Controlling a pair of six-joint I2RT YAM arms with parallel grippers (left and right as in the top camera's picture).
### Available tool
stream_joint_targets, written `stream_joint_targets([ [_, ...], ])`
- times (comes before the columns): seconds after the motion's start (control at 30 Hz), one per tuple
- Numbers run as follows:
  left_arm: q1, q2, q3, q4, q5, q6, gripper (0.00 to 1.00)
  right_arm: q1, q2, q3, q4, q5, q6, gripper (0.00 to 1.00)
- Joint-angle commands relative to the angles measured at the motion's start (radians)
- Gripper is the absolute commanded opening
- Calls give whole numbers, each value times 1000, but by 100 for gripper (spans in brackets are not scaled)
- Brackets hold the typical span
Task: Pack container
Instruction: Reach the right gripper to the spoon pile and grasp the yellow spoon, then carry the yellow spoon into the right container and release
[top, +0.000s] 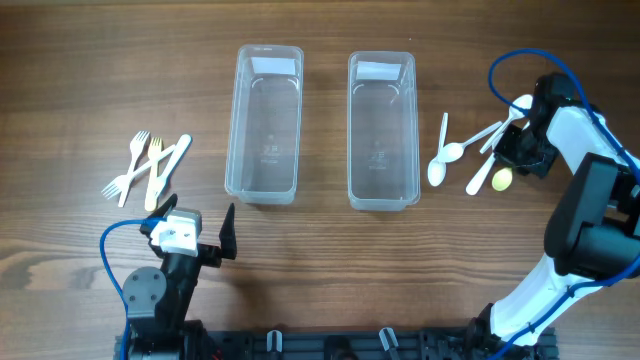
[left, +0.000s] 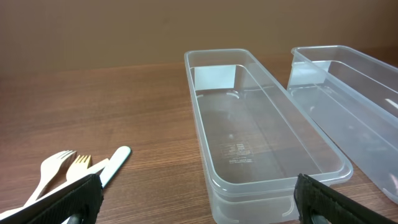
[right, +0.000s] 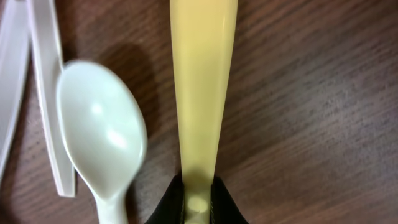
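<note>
The pale yellow spoon, now held low over the table, will be released by my right gripper lengthwise in the clear plastic container (top: 381, 146) nearest the white spoons.
Two clear plastic containers stand side by side, the left one (top: 232, 120) (left: 205, 149) and the right one (top: 351, 130) (left: 373, 93), both with nothing in them. My right gripper (top: 517, 153) (right: 199, 188) is shut on the handle of a pale yellow spoon (top: 502, 179) (right: 202, 81), low over the table right of the containers. White spoons (top: 443, 160) (right: 102, 134) lie beside it. My left gripper (top: 196, 240) (left: 199, 202) stands open near the front edge with nothing between its fingers, facing the left container.
White and beige forks and a white knife (top: 145, 168) (left: 68, 171) lie in a loose heap left of the containers. The right arm's blue cable (top: 520, 62) loops above the spoons.
</note>
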Motion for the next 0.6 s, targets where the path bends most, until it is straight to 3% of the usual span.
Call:
stream_joint_targets([
  [0.0, -6, -7, -8, 6, 5, 19, 100, 0, -64, -6, -44, 49, 25, 5],
  [0.2, -6, -7, -8, 6, 5, 19, 100, 63, -428, -6, -76, -34, -30, 4],
  [0.33, -6, -7, -8, 6, 5, 19, 100, 240, -618, -6, -57, -141, -85, 4],
  [0.57, -6, -7, -8, 6, 5, 19, 100, 550, -638, -9, 15, -156, -14, 4],
])
